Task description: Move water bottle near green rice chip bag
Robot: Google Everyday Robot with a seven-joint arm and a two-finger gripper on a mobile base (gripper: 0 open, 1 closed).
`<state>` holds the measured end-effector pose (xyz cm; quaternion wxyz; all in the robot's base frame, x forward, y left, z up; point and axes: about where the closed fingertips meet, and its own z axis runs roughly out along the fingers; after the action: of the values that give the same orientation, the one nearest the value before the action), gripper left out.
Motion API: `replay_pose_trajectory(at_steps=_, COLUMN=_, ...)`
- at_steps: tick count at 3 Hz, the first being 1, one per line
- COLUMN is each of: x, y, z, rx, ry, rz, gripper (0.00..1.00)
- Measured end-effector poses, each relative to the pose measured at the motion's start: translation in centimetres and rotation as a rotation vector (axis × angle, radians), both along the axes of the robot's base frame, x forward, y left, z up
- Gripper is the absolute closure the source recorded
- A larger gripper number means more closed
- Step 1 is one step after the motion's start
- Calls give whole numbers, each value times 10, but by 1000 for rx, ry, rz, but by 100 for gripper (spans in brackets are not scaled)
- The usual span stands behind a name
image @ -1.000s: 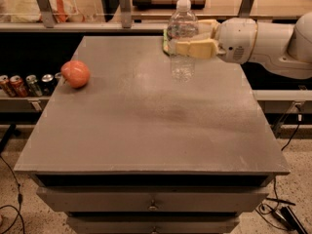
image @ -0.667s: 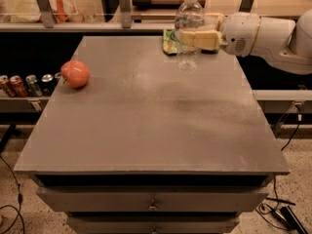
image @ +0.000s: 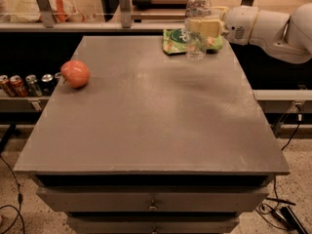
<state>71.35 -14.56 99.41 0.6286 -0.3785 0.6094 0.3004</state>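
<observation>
The robot's gripper will set the water bottle down on the table (image: 202,57) against the front edge of the green rice chip bag. The bottle is now still held in the gripper above the table's far end.
The water bottle (image: 196,13), clear plastic with a white cap, stands upright at the table's far right, over the green rice chip bag (image: 174,40). The bag lies flat at the back edge, bright green with a pale orange patch on its right end. My gripper (image: 202,26) reaches in from the right on a white arm, and its pale fingers are shut around the bottle's middle. The bottle's lower part overlaps the bag in this view; I cannot tell whether the bottle rests on the table or hangs just above it.
A red-orange apple (image: 75,73) sits near the left edge of the grey table (image: 151,116). Several drink cans (image: 22,85) stand on a low shelf to the left. A counter with posts and packaged goods (image: 63,9) runs behind the table.
The gripper has carried the bottle farther back and slightly right, from in front of the bag to directly over it. The apple has not moved.
</observation>
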Motion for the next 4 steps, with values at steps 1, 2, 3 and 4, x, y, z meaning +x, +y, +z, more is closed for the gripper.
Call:
replay_pose_trajectory(at_steps=1, x=37, y=-20, z=-13, rx=-19, ry=23, rz=-85, gripper=100)
replay_pose_trajectory(at_steps=2, x=61, y=-36, z=-29, rx=-23, ry=48, rz=-151, gripper=100)
replay_pose_trajectory(at_steps=3, x=74, y=-45, z=-41, rx=-10, ry=57, rz=-189, gripper=100)
replay_pose_trajectory(at_steps=4, x=83, y=-46, z=-50, rx=10, ry=56, rz=-198, gripper=100)
